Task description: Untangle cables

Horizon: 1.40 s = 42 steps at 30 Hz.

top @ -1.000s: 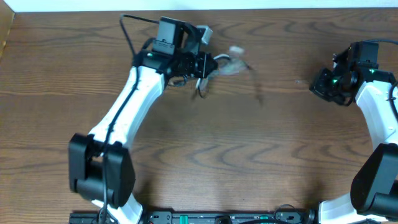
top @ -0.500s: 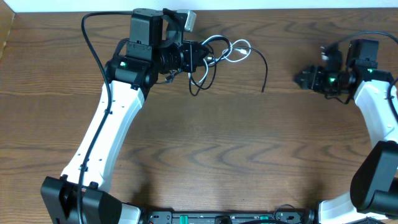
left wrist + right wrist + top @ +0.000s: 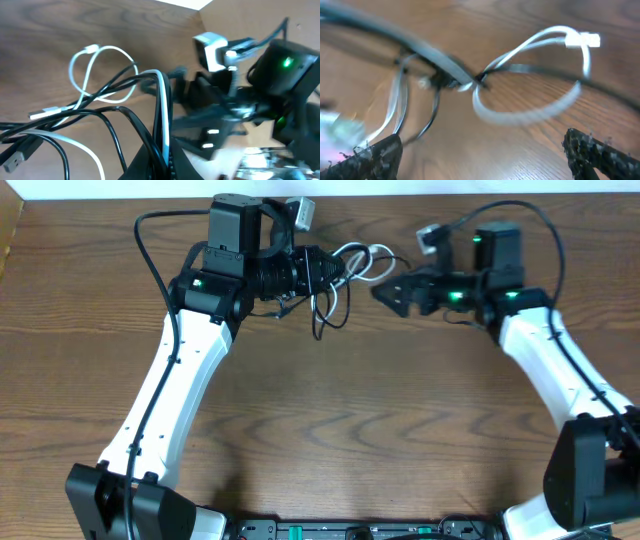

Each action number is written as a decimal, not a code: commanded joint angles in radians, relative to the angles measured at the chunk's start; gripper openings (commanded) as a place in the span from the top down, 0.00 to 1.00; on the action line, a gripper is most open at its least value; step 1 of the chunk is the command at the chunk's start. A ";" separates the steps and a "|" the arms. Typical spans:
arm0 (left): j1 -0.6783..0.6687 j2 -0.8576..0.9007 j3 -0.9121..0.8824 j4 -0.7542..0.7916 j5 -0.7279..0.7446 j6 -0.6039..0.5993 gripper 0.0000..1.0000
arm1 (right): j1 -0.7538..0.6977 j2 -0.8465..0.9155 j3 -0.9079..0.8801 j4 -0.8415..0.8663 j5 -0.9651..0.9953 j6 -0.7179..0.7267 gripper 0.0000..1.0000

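Observation:
I pinch black and white cords together in my left gripper, so next I set the tangle down and grip a black cord alone [image 3: 136,121] before separating the cables.
The cables [image 3: 345,268] are a tangle of black and white cords hanging just above the table at the back centre. My left gripper [image 3: 325,272] is shut on the bundle; in the left wrist view black and white strands [image 3: 161,100] run down between its pinched jaws [image 3: 162,162]. A white loop [image 3: 100,55] with a plug end sticks out to the left there. My right gripper [image 3: 388,292] stands open just right of the tangle. In the right wrist view its fingers [image 3: 375,155] are spread wide, nothing between them, with the white loop [image 3: 530,112] ahead, blurred.
The table [image 3: 400,430] is dark brown wood with a pale edge along the back [image 3: 100,190]. Thick black arm wires [image 3: 150,240] arc over both arms. The two arms' bases stand at the front corners.
My right arm has swung left from the table's right side up to the tangle, and its jaws have opened wide. The left gripper still holds the bundle but has lifted it higher.

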 commanded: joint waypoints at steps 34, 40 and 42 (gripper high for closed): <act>0.283 -0.101 -0.002 0.000 0.394 -0.122 0.93 | -0.076 0.185 0.005 -0.215 0.675 0.251 0.04; 0.327 -0.101 -0.002 -0.001 0.388 -0.069 0.93 | -0.124 0.185 0.005 -0.315 0.678 0.168 0.10; 0.343 -0.101 -0.002 -0.023 0.346 -0.055 0.92 | -0.155 0.185 0.005 -0.358 0.752 0.168 0.13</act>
